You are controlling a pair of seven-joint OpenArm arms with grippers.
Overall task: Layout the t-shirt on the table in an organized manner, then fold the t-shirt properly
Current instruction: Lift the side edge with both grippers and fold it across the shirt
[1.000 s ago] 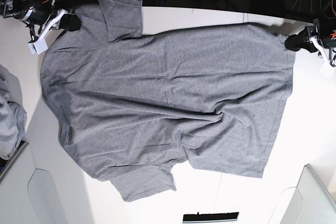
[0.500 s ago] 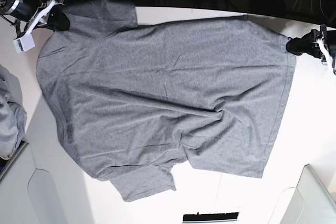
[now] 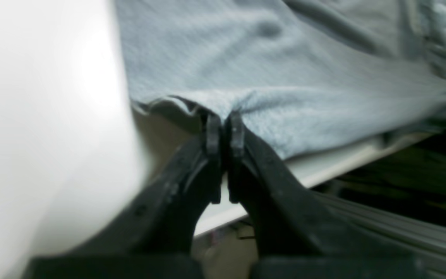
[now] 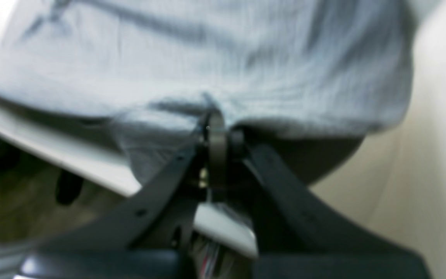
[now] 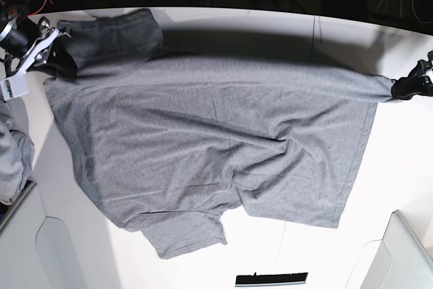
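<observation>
The t-shirt's middle has creases across it though its held edge is taut, so next I lower the hem corner with my left gripper and grip the cloth further in before pulling (image 5: 364, 108).
The grey t-shirt (image 5: 216, 140) lies spread across the white table (image 5: 406, 167), its far edge lifted and pulled taut between both grippers. My left gripper (image 5: 400, 89) is shut on the shirt's hem corner at the right of the base view; its wrist view shows the jaws (image 3: 225, 130) pinching the cloth (image 3: 277, 77) above the table edge. My right gripper (image 5: 57, 59) is shut on the shoulder near the far sleeve at the left; its wrist view shows the jaws (image 4: 219, 131) closed on the cloth (image 4: 207, 58). The near sleeve (image 5: 186, 238) lies flat.
A paler bluish-grey heap of cloth (image 5: 12, 160) sits at the left edge. Light bins stand at the near left (image 5: 40, 248) and near right (image 5: 406, 255). A dark strip (image 5: 270, 279) lies at the front edge. Beyond the table's far edge it is dark.
Both grippers have moved outward and toward the near side, stretching the shirt's far edge taut and drawing it back from the table's far edge. The far sleeve shifted left.
</observation>
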